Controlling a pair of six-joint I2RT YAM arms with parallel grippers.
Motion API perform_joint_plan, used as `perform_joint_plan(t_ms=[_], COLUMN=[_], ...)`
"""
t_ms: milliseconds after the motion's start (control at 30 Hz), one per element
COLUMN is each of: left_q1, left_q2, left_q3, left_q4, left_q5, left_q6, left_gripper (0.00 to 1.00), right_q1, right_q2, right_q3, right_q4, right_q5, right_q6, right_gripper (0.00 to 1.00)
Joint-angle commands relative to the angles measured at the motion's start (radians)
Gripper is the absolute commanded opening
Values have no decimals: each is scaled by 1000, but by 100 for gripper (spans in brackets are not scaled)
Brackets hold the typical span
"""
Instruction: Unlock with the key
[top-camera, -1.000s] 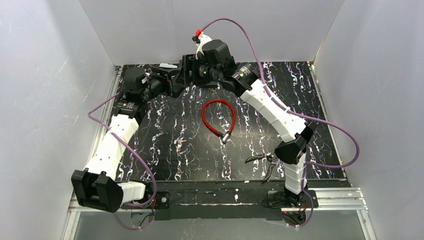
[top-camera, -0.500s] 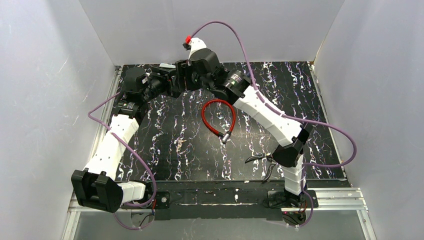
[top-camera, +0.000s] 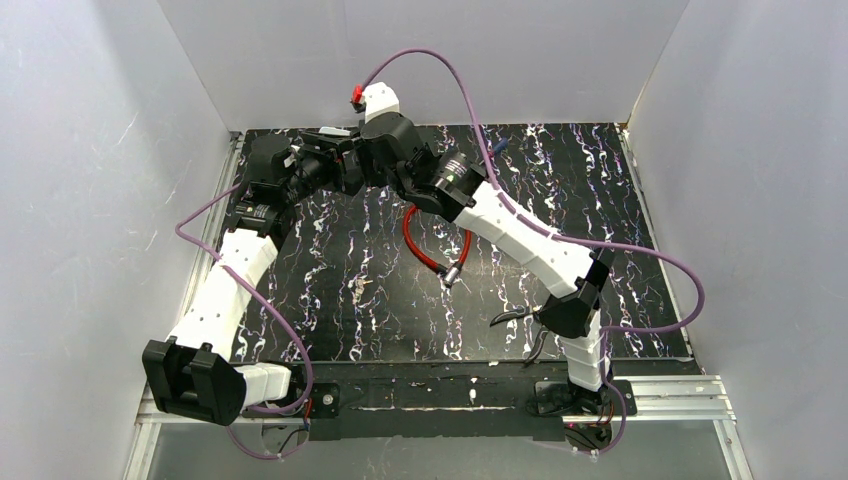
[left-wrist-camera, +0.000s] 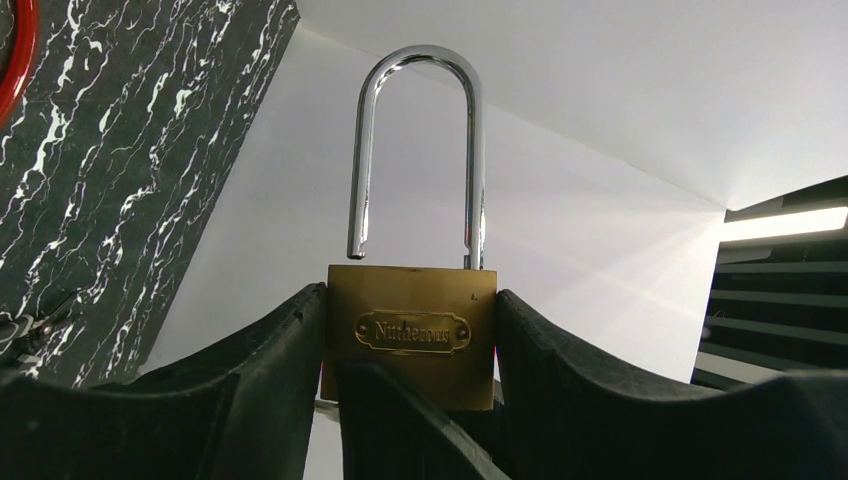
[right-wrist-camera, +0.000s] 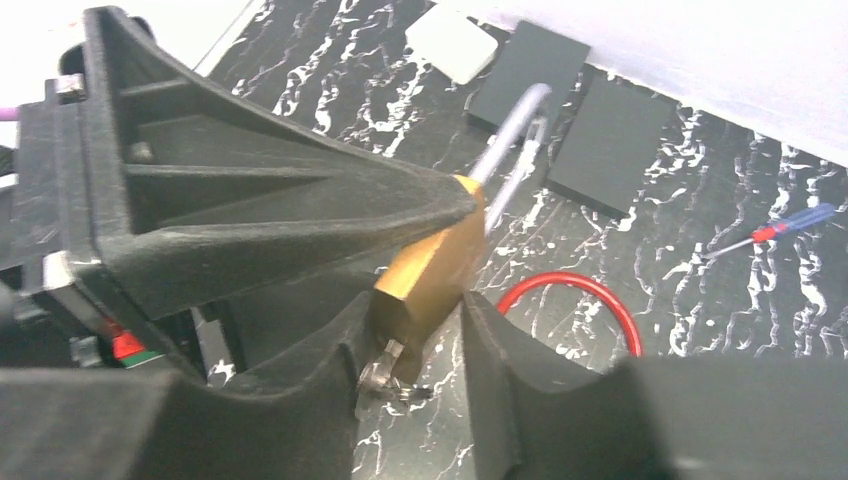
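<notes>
My left gripper is clamping the padlock's body under its raised shackle (left-wrist-camera: 422, 54), so next my right gripper takes the body, which frees my left gripper to open and back away.
A brass padlock (left-wrist-camera: 408, 330) with a long steel shackle (left-wrist-camera: 420, 150) is clamped by its sides in my left gripper (left-wrist-camera: 410, 300), held up above the back left of the table. One shackle leg ends just above the body. In the right wrist view the padlock (right-wrist-camera: 430, 265) points down toward me, with a small silver key (right-wrist-camera: 395, 375) sticking out of its bottom. My right gripper (right-wrist-camera: 418, 312) stands open around that end. The key lies against one finger and a gap shows to the other. From above the two grippers meet at the back (top-camera: 350, 165), hiding the padlock.
A red cable loop (top-camera: 437, 235) lies mid-table under the right forearm. Dark pliers (top-camera: 525, 322) rest near the right arm's base. A small screwdriver (right-wrist-camera: 770, 232) lies at the back. Two black pads (right-wrist-camera: 610, 145) and a white one (right-wrist-camera: 452, 45) sit near the back wall.
The right arm has moved slightly beside the left gripper, and its jaws have narrowed around the padlock's key end. The left arm and padlock have stayed still.
</notes>
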Motion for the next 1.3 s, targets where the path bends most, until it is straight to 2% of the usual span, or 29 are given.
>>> perform_joint_plan(t_ms=[0, 100, 267, 333, 400, 500, 533, 733, 833, 1033, 1167, 1267], left_q1=[-15, -15, -15, -14, -15, -15, -15, -11, -3, 15, 22, 26], left_q2=[-45, -47, -46, -47, -51, -58, -63, -106, -131, -162, -182, -195], left_q3=[40, 40, 44, 48, 47, 41, 38, -5, -12, -24, -31, -29], left_q4=[76, 76, 20, 7, -4, -7, -5, 40, 33, 18, -8, -35], left_q5=[37, 34, 29, 28, 29, 24, 22, -5, -19, -29, -33, -33], left_q6=[-1, 3, 17, 26, 33, 40, 45, 76, 117, 192, 239, 284], left_gripper=[0, 0, 0, 0, 6, 23, 34, 83, 97, 97, 95, 91], right_q1=[35, 36, 36, 36, 36, 37, 36, 33, 19, -44, -114, -182], right_q2=[-4, -28, -84, -95, -107, -134, -147, -231, -279, -372, -440, -494], right_q3=[14, -29, -125, -143, -156, -195, -219, -324, -389, -504, -593, -679], right_q4=[112, 135, 211, 219, 229, 263, 280, 361, 387, 432, 498, 560], right_q5=[13, 13, -14, -6, 0, -3, -8, -43, -51, -96, -225, -383], right_q6=[-32, -34, -43, -44, -45, -48, -49, -44, -18, 54, 113, 176], right_gripper=[35, 17, 1, 1, 1, 1, 1, 1, 1, 1, 1, 1])
